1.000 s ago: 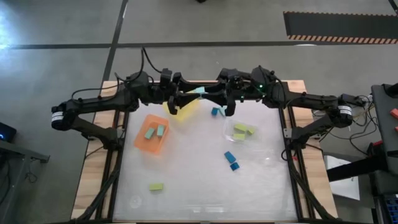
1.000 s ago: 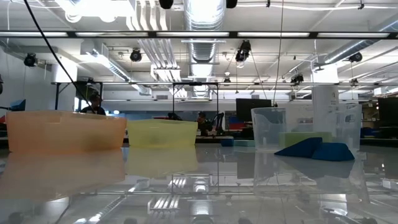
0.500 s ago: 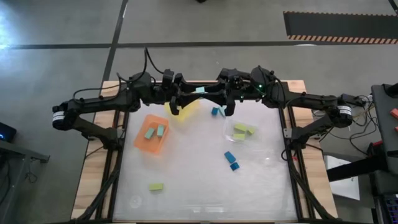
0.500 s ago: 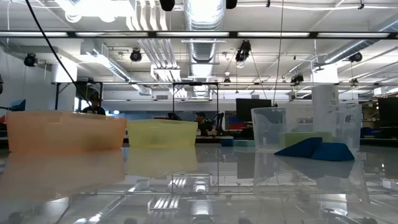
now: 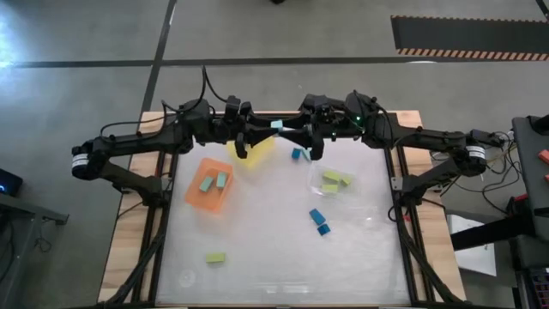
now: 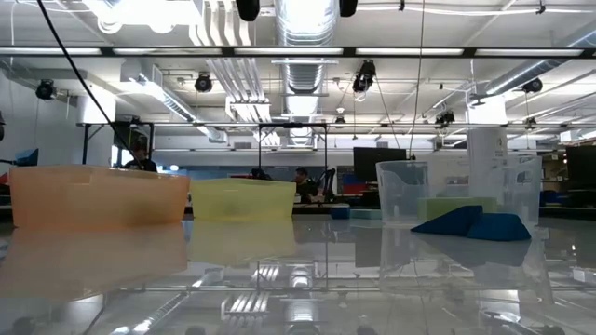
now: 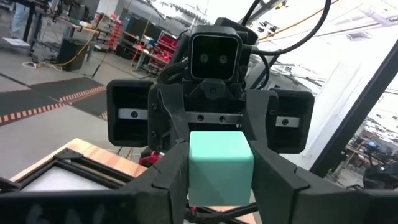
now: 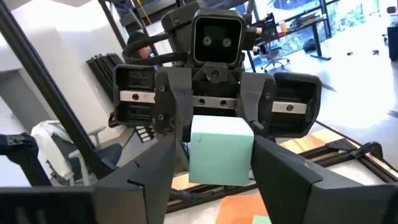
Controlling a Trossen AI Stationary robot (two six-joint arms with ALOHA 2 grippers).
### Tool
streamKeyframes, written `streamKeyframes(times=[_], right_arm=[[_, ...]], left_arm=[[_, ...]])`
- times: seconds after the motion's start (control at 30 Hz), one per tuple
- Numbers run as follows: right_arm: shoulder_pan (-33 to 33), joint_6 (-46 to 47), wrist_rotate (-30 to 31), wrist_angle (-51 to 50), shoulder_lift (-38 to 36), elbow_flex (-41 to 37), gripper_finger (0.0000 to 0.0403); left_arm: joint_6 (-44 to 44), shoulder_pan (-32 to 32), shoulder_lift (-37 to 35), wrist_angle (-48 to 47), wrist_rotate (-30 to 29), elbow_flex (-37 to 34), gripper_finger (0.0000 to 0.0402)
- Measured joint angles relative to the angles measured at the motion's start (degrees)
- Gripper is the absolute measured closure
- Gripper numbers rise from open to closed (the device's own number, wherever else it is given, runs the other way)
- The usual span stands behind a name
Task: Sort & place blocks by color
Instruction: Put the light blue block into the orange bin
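Note:
The robot's left gripper will release the teal block in the near end of the orange bin (image 5: 210, 196), next to the two teal blocks. The held block is still high over the middle of the table.
A light teal block (image 5: 276, 125) hangs in the air high over the middle of the table, between my two grippers. My left gripper (image 5: 268, 129) reaches it from the left and my right gripper (image 5: 285, 129) from the right, fingertips facing each other. The left one is shut on the block; the right one is open. Each wrist view shows the teal block (image 7: 219, 168) (image 8: 221, 152) between that arm's own fingers, with the other gripper behind it. Two teal blocks lie in the orange bin (image 5: 196, 194). Yellow-green blocks lie in the clear dish (image 5: 345, 194). Dark blue blocks (image 5: 317, 216) and one yellow-green block (image 5: 215, 257) lie on the table. My left gripper pinches the teal block's left end (image 7: 198, 177) between its two fingers, coming level from the table's left. The block is lifted clear of the table and lies level. My right gripper has the same block's right end (image 8: 241, 163) between its two open fingers, coming level from the table's right. It is around the same pair of side faces as the left gripper.
The yellow bin (image 5: 260, 153) stands lower and farther off than the two grippers, with the orange bin to its left. Another dark blue block (image 5: 298, 154) lies under the right arm. The near half of the table holds the lone yellow-green block and two dark blue blocks.
My left arm has crept a little toward the table's right, closing in on the right gripper and the teal block there. The block and the right gripper have stayed where they were.

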Motion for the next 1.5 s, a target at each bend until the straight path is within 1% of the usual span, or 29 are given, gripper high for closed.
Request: streamKeyframes(times=[0.13, 0.2, 0.3, 0.43, 0.57, 0.73, 0.83, 0.9, 1.0, 1.17, 1.37, 1.5], right_arm=[[-0.07, 0.05, 0.04, -1.52, 0.00, 0.00, 0.0192], [-0.43, 0.66, 0.00, -3.27, -0.03, 0.00, 0.0188], [-1.18, 0.78, 0.30, -7.33, -0.69, -0.04, 0.0187], [-2.21, 0.79, 0.42, -12.92, -1.51, 0.07, 0.0186], [-2.82, 0.80, 0.43, -16.27, -1.53, 0.04, 0.0186], [-2.89, 0.80, 0.87, -16.16, -1.51, 0.04, 0.0186], [-2.82, 0.80, 0.87, -16.21, -1.46, 0.04, 0.0186], [-2.84, 0.80, 0.85, -16.18, -1.46, 0.04, 0.0186], [-2.84, 0.80, 0.87, -16.23, -1.46, 0.04, 0.0186], [-2.82, 1.10, 0.87, -16.23, -1.46, 0.04, 0.0186], [-2.82, 1.80, 0.87, -16.25, -1.46, 0.04, 0.0186], [-2.82, 2.86, 0.85, -16.27, -1.46, 0.04, 0.0186]], left_arm=[[0.01, 0.23, -0.36, -2.37, 0.10, 0.03, 0.0282], [0.04, 0.44, -0.98, -6.38, 0.11, 0.15, 0.0282], [0.05, 0.96, -2.73, -15.00, 0.23, 0.07, 0.0282], [0.03, 1.51, -5.05, -32.67, 0.00, 0.13, 0.0282], [-1.72, 1.60, -5.35, -52.90, -2.17, 0.07, 0.0282], [-4.56, 1.67, -2.01, -77.35, -5.71, -0.10, 0.0281], [-4.81, 1.95, 1.24, -87.20, -7.82, -0.24, 0.0281], [-4.52, 2.14, 3.25, -89.09, -8.10, -1.12, 0.0280], [-5.03, 2.38, 5.64, -87.78, -7.75, -3.59, 0.0280], [-9.44, 2.49, 8.89, -87.59, -6.87, -9.44, 0.0279], [-10.42, 2.47, 9.11, -84.22, -6.75, -13.38, 0.0276], [-10.22, 2.47, 8.83, -82.82, -6.73, -13.40, 0.0254]])
